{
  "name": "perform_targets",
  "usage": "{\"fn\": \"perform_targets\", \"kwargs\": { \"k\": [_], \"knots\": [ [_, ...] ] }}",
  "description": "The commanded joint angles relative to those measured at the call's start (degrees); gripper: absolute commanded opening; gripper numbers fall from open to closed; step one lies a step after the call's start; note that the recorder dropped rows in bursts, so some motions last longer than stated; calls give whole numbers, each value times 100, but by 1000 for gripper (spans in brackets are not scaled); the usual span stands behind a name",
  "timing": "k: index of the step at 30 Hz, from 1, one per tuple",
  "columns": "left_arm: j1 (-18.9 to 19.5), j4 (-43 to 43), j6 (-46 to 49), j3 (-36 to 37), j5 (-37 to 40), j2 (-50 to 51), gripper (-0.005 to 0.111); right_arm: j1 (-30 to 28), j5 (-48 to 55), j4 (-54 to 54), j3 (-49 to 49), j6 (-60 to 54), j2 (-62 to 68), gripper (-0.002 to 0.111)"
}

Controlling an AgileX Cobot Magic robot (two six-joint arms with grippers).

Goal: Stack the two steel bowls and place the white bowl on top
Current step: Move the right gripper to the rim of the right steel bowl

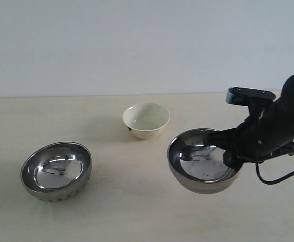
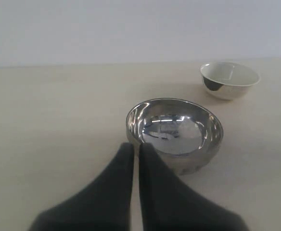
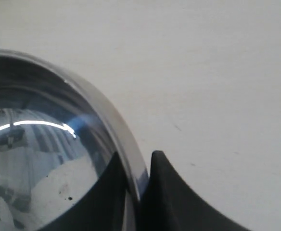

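The robot's right gripper needs to release the plain steel bowl on the table (image 1: 144, 177) just in front of the white bowl.
A plain steel bowl (image 1: 202, 160) hangs tilted just above the table on the right, my right gripper (image 1: 231, 155) shut on its right rim. In the right wrist view one finger sits inside the bowl (image 3: 49, 159) and one outside, with the right gripper (image 3: 136, 161) clamping the rim. The dimpled steel bowl (image 1: 56, 170) rests on the table at the left. The white bowl (image 1: 146, 119) stands at the back centre. The left gripper (image 2: 135, 147) is shut and empty, well back from the dimpled bowl (image 2: 175, 132); the white bowl (image 2: 229, 80) lies beyond it. The left arm is out of the exterior view.
The pale wooden table (image 1: 137, 212) runs back to a plain white wall. A black cable (image 1: 280, 177) loops below the right arm.
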Motion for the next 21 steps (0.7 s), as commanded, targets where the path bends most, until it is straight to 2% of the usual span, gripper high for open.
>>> {"fn": "perform_targets", "kwargs": {
  "k": [1,6,13,21],
  "knots": [
    [13,4,-36,20,-7,-15,4,489,-283,223,-206,-72,50,0],
    [13,4,-36,20,-7,-15,4,1058,-467,379,-559,137,422,0],
    [13,4,-36,20,-7,-15,4,1193,-497,746,-933,137,1024,0],
    [13,4,-36,20,-7,-15,4,1399,-1047,1035,-933,121,1439,0]
  ]
}}
